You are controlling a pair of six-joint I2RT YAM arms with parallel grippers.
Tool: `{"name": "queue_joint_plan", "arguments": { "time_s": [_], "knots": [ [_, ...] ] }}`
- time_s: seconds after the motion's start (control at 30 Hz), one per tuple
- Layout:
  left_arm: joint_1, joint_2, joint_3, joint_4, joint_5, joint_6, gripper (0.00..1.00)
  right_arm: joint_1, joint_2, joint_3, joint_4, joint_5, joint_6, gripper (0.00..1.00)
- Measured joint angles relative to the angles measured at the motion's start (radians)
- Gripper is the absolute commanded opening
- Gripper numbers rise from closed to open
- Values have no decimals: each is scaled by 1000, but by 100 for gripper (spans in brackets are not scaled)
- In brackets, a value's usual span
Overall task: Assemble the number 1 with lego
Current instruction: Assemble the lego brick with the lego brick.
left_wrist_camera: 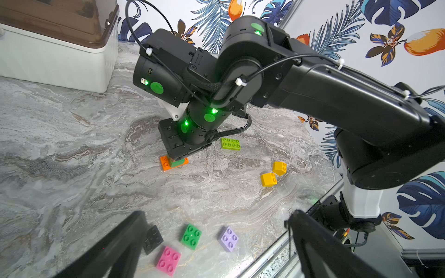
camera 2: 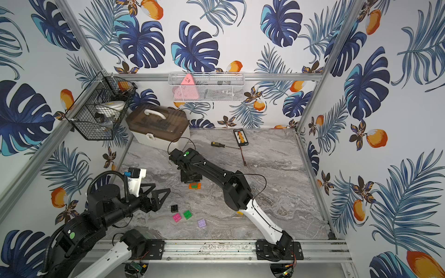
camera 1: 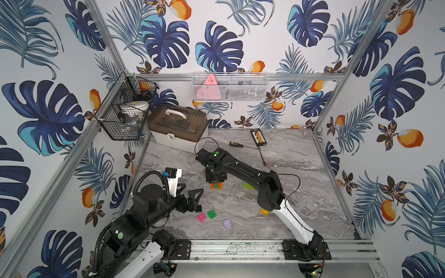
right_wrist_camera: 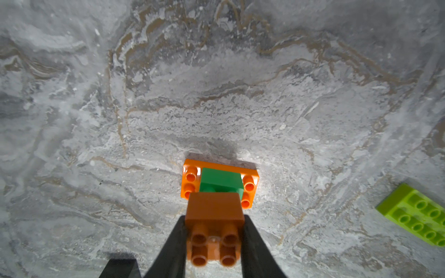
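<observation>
Next, I release the brown square lego brick from my right gripper on top of the green square brick (camera 1: 216, 183) (right_wrist_camera: 221, 195) above the orange one.
My right gripper (right_wrist_camera: 214, 220) is shut on a brown square lego brick (right_wrist_camera: 214, 207), studs facing the camera. The brown brick is directly over a green square brick (right_wrist_camera: 221, 181) that sits on the middle of a long orange brick (right_wrist_camera: 191, 177). I cannot tell whether brown and green touch. In both top views the arm hides the brown brick, and the orange brick (camera 1: 213, 186) (camera 2: 192, 185) peeks out below. My left gripper (left_wrist_camera: 216, 214) (camera 1: 194, 187) is open and empty. It hovers near the black (left_wrist_camera: 153, 239), pink (left_wrist_camera: 168, 260), green (left_wrist_camera: 191, 236) and lilac (left_wrist_camera: 228, 238) bricks.
A lime long brick (left_wrist_camera: 230, 143) and two yellow bricks (left_wrist_camera: 268, 179) lie right of the stack. A toolbox (camera 1: 178, 125), a screwdriver (camera 1: 234, 144) and a flat black case (camera 1: 258, 137) stand at the back. Wire baskets (camera 1: 125, 113) hang on the wall. A metal rail (camera 1: 240, 250) runs along the front edge.
</observation>
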Motion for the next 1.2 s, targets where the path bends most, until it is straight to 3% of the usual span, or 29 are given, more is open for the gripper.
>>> {"name": "queue_joint_plan", "arguments": {
  "time_s": [0.93,1.2],
  "knots": [
    [4,-28,0,0,0,0,99,-2,1,-36,12,-3,80,13],
    [4,-24,0,0,0,0,99,2,12,-26,3,29,79,23]
  ]
}}
